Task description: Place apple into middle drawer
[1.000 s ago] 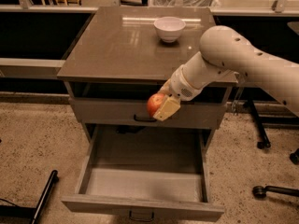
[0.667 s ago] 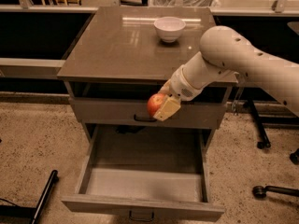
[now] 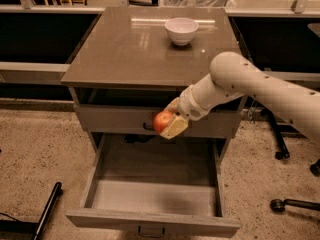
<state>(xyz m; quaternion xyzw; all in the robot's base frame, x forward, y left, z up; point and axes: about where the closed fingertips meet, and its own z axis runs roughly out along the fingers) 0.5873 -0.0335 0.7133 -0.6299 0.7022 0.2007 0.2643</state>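
Next, the gripper releases the apple on the grey base of the open middle drawer (image 3: 166, 162), slightly behind the drawer's centre. The apple is now held above the drawer's back.
The apple (image 3: 161, 120) is round, orange-red and shiny. My gripper (image 3: 168, 122) is shut on the apple and holds it in front of the upper grey drawer front (image 3: 115, 119), above the back of the open drawer. The middle drawer (image 3: 150, 196) is pulled out wide below, with a flat grey base and nothing in it; its small dark handle (image 3: 151, 231) shows at the front edge. My white arm (image 3: 250, 86) reaches in from the right.
A white bowl (image 3: 181, 30) stands at the back of the brown cabinet top (image 3: 125, 49). A black bar (image 3: 47, 209) lies on the floor at lower left. Chair bases and castors (image 3: 287, 184) stand on the right.
My gripper with the apple has shifted slightly down. Nothing else has moved.
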